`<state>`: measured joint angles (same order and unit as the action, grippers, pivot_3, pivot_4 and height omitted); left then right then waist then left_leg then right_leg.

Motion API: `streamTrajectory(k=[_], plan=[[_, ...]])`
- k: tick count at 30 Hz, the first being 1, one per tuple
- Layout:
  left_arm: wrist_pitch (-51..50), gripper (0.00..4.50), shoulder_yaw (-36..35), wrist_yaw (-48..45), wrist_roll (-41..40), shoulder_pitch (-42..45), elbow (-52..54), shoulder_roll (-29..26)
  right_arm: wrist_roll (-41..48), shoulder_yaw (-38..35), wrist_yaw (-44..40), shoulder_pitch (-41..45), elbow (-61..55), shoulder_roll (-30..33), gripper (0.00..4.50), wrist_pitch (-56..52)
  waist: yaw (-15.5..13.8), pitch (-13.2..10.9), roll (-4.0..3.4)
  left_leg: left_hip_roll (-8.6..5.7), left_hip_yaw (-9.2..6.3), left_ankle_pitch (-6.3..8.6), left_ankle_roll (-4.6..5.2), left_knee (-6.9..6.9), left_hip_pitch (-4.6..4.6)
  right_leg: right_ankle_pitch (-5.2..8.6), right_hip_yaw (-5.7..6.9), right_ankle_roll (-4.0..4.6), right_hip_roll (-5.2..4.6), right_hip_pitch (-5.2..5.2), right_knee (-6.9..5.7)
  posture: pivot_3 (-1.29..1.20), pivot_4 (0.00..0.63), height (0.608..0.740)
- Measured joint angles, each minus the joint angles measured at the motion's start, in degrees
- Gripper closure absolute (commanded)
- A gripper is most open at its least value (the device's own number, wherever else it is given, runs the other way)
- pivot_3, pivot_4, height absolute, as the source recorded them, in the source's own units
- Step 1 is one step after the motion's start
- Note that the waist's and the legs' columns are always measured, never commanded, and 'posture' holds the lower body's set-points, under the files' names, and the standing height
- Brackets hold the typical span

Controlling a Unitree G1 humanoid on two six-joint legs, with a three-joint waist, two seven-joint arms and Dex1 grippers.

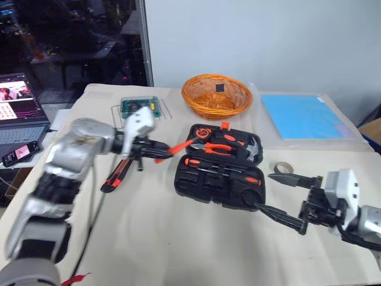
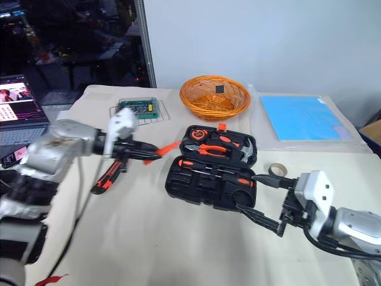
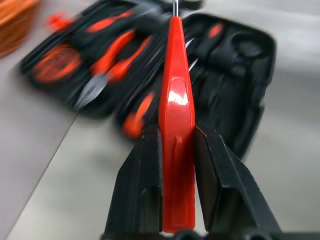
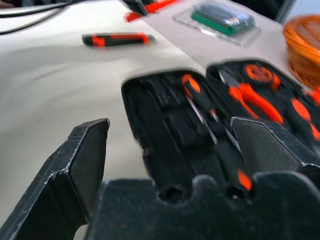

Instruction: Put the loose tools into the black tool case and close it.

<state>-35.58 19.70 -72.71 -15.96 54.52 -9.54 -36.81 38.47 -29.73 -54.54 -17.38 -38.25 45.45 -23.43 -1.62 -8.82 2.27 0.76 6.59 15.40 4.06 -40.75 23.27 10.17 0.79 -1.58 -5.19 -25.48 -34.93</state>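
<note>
The robot's left gripper should release the slim red screwdriver in the case's front half (image 1: 203, 173) (image 3: 173, 106), next to the black-handled screwdriver.
The black tool case (image 1: 180, 176) lies open in the middle of the table, with pliers, a hammer and screwdrivers in its slots. My left gripper (image 1: 162, 146) hovers just left of the case, shut on a slim red screwdriver (image 3: 176, 115) whose tip points at the case. An orange-black utility knife (image 1: 115, 175) lies on the table below that arm. A beige tape roll (image 1: 284, 168) sits right of the case. My right gripper (image 1: 264, 190) is open at the case's right front corner, with nothing between its fingers (image 4: 85, 155).
An orange wicker basket (image 1: 216, 94) stands behind the case, a green box with a clear lid (image 1: 140, 106) to its left and a blue sheet (image 1: 300, 116) at the back right. A laptop (image 1: 18, 113) and a phone (image 1: 21, 153) sit beyond the table's left edge.
</note>
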Motion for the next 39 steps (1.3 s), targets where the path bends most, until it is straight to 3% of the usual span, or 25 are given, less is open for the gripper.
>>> streamTrajectory(k=[6,14,36,39], plan=[[12.73,4.06,9.87,-3.62,10.22,5.32,-13.73,7.44,-0.42,-4.95,-0.28,-4.25,-1.05,-0.23,0.0,0.7,1.14,0.0,-0.01,0.05,-0.02,0.02,0.03,-0.01,-0.06,0.0,-0.08,-0.03,0.0,-0.02,-0.04,0.0,0.15,0.74],[24.64,4.06,13.74,-6.99,19.44,8.68,-25.43,12.04,-0.64,-5.16,1.61,-5.26,-4.04,-0.37,0.0,0.66,0.76,0.0,-0.01,0.0,-0.06,0.1,0.16,-0.08,0.17,0.0,-0.05,-0.11,-0.11,-0.14,0.04,0.0,0.15,0.74],[27.54,4.06,13.38,-6.78,28.01,10.78,-32.69,18.33,-0.55,-4.42,4.61,-4.83,-5.08,-0.39,0.0,0.37,0.64,0.0,-0.02,0.0,-0.13,0.16,0.26,-0.21,0.04,0.05,0.01,-0.26,-0.15,0.09,0.03,0.0,0.15,0.74],[27.05,2.75,13.24,-6.65,28.15,10.78,-32.69,18.38,-0.42,-4.42,4.62,-5.36,-5.19,-0.4,0.0,0.33,0.68,0.0,-0.02,0.0,-0.13,0.16,0.26,-0.22,0.02,0.05,-0.01,-0.26,-0.15,0.11,0.03,0.0,0.15,0.74]])
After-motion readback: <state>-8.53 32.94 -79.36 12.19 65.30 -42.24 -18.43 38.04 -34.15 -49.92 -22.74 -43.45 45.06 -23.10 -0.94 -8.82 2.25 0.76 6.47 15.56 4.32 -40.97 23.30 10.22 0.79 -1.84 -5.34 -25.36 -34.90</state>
